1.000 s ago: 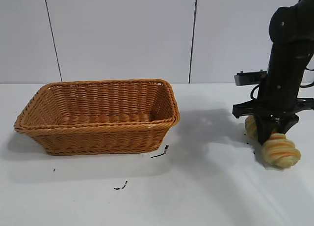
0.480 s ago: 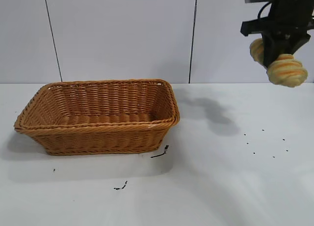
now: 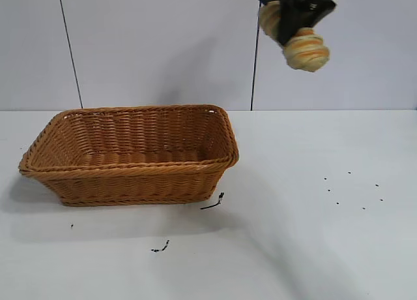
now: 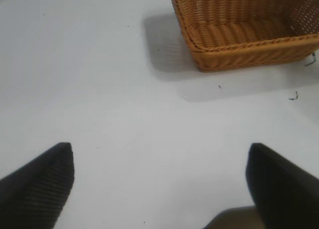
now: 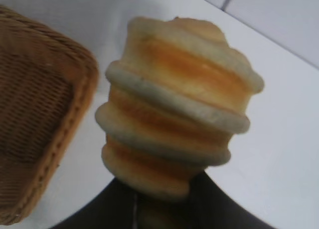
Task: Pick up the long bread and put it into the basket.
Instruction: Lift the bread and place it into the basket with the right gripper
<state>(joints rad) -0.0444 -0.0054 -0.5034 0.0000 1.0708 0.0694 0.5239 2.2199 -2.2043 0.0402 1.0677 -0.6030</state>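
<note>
My right gripper is going to the basket with the long bread. It will let go of the bread in the half of the basket (image 3: 112, 157) away from the black scraps.
The long bread (image 3: 301, 47), a ridged loaf striped beige and orange-brown, hangs high in the air at the top of the exterior view, right of the basket. My right gripper (image 3: 291, 19) is shut on its middle. In the right wrist view the bread (image 5: 177, 109) fills the middle, above my right gripper (image 5: 162, 199), with the basket's corner (image 5: 45, 119) below it to one side. The wicker basket (image 3: 130, 153) stands on the table at the left, with nothing in it. My left gripper (image 4: 159, 184) is open over bare table; the basket (image 4: 244, 27) lies ahead of it.
The white table (image 3: 306, 248) carries dark specks (image 3: 352, 189) at the right where the bread lay and small black scraps (image 3: 212, 202) by the basket's front corner. A white panelled wall stands behind.
My right gripper has lifted the bread from the table at the right, high up, and moved it left toward the basket. The basket has not moved.
</note>
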